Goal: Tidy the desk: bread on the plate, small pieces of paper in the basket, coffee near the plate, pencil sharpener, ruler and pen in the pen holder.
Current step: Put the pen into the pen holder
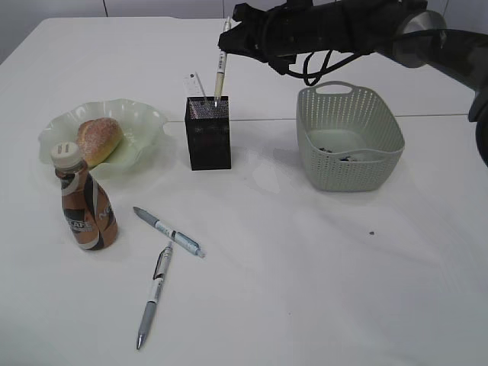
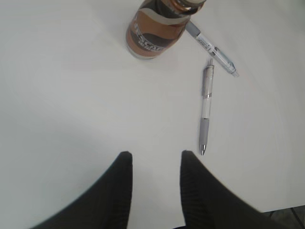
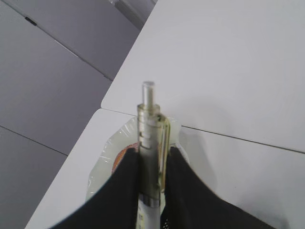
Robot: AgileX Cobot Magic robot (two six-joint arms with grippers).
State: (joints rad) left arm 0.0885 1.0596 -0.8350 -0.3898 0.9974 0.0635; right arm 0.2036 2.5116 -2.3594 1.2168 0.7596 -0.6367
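Observation:
The pen, now upright at the holder's mouth, will be let go by my right gripper in the black mesh pen holder (image 1: 197, 114), next to the clear ruler.
My right gripper (image 1: 231, 36) is shut on a pen (image 1: 220, 67) held upright over the black mesh pen holder (image 1: 208, 136), with the pen's lower end at the holder's mouth. In the right wrist view the pen (image 3: 151, 138) sits pinched between the fingers (image 3: 188, 179). A clear ruler (image 1: 200, 85) sticks out of the holder. The bread (image 1: 100, 139) lies on the green plate (image 1: 145, 118). The coffee (image 1: 84, 204) stands in front of the plate. Two more pens (image 1: 169, 232) (image 1: 155, 294) lie on the desk. My left gripper (image 2: 155, 160) hangs open above bare desk, near one pen's tip (image 2: 202, 150). The pencil sharpener is out of view.
The grey-green basket (image 1: 377, 122) stands right of the holder with small pieces of paper (image 1: 339, 155) in its bottom. The right arm reaches across above the basket's far side. A dark speck (image 1: 371, 232) lies on the desk's right half.

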